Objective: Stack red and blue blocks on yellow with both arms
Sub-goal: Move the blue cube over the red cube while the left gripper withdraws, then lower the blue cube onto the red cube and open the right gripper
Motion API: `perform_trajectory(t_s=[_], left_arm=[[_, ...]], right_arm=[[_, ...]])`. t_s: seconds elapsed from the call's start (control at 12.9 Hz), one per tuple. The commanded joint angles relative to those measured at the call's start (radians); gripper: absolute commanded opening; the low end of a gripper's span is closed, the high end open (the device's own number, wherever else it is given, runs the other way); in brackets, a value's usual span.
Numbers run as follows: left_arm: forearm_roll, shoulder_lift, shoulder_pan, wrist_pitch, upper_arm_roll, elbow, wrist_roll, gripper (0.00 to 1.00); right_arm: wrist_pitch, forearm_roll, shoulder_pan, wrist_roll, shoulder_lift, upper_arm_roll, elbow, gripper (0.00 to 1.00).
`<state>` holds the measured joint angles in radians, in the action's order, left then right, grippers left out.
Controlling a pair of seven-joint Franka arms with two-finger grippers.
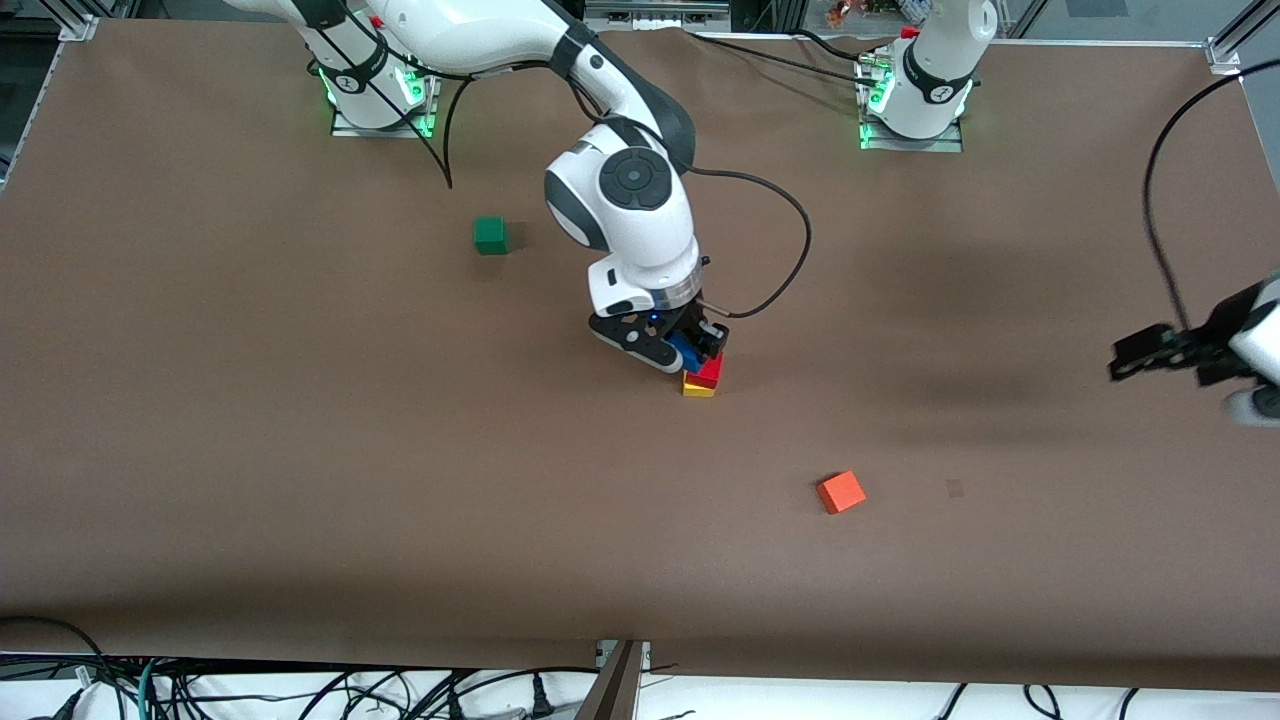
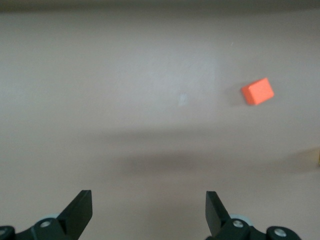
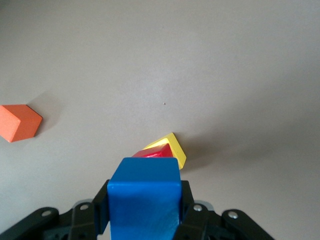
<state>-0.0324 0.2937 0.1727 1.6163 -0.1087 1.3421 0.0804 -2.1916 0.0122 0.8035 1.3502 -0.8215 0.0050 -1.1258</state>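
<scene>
Next, I let go of the blue block with my right gripper on top of the red block [image 1: 709, 358] [image 3: 153, 154], which sits on the yellow cube.
Mid-table, the red block [image 1: 708, 372] [image 3: 152, 153] sits on the yellow cube [image 1: 697, 387] [image 3: 170, 147]. My right gripper [image 1: 695, 345] [image 3: 144, 200] is directly over this pair, shut on the blue block [image 1: 686, 350] [image 3: 145, 195], which hides most of the red block's top in the right wrist view. I cannot tell whether blue touches red. My left gripper [image 1: 1120, 360] [image 2: 149, 200] waits open over the left arm's end of the table, with nothing between its fingers.
An orange-red cube [image 1: 841, 491] [image 2: 258, 91] [image 3: 19, 122] lies nearer the front camera than the stack, toward the left arm's end. A green cube [image 1: 490, 235] lies farther back, toward the right arm's base. A black cable [image 1: 790, 250] loops off the right wrist.
</scene>
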Motion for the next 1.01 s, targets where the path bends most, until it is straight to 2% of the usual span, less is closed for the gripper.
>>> perform_trajectory(t_s=[0.0,0.93], left_arm=[[0.080,-0.082,-0.015,-0.006,0.027,0.118,-0.007,1.00],[0.071,-0.056,-0.015,-0.013,0.017,0.101,-0.027,1.00]], right_arm=[[-0.005,-0.024,0.014,0.018,-0.031,-0.011,0.046,0.44],[-0.097,-0.051,0.043,0.052,-0.077,-0.014,0.044,0.51]])
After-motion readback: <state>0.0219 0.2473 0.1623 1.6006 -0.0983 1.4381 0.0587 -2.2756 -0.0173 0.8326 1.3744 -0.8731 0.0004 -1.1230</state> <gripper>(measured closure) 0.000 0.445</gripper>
